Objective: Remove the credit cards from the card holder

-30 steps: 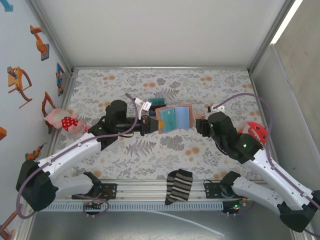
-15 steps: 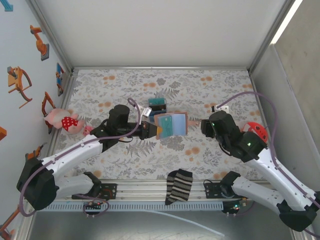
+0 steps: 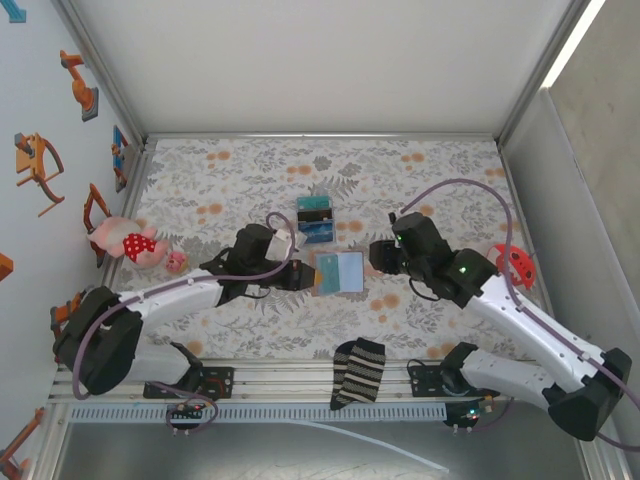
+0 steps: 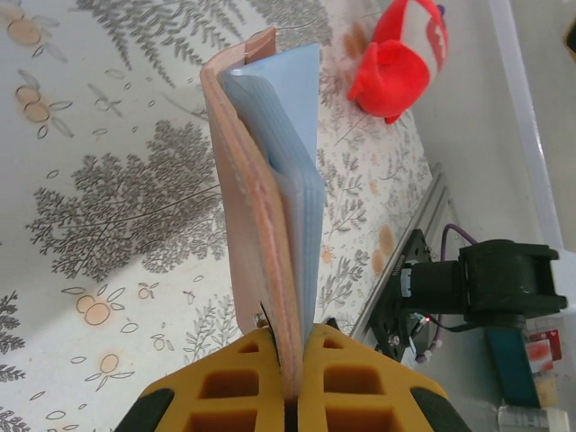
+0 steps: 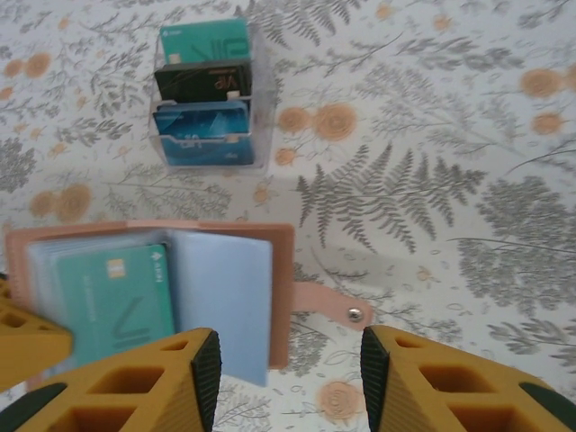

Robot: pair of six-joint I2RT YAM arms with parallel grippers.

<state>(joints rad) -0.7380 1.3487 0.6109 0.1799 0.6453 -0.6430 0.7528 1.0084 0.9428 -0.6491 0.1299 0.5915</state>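
Next, I lay the tan card holder, which my left gripper is holding open above the table, down flat before my right gripper takes the teal card's edge (image 5: 169, 292).
The tan card holder (image 3: 341, 272) hangs open just above the patterned table, and my left gripper (image 3: 307, 279) is shut on its left edge. From the left wrist I see it edge-on (image 4: 256, 207), light-blue sleeves fanned out, pinched between the yellow fingers (image 4: 346, 378). A teal credit card (image 5: 112, 301) sits in a left sleeve beside a light-blue page (image 5: 225, 301). My right gripper (image 5: 288, 369) is open with nothing between its fingers, hovering over the holder's right edge and its snap tab (image 5: 337, 309). From above, the right gripper (image 3: 377, 255) sits just right of the holder.
A clear stand (image 5: 202, 94) with teal, black and blue cards is behind the holder, also visible from above (image 3: 316, 218). A striped sock (image 3: 358, 370) lies at the near edge, a pink plush (image 3: 125, 242) at left, a red ladybug toy (image 3: 515, 262) at right.
The left arm moved toward the near side and the right arm to the left, both going lower. The card holder came down and flattened with the left gripper. The right gripper closed in on its right edge and narrowed somewhat.
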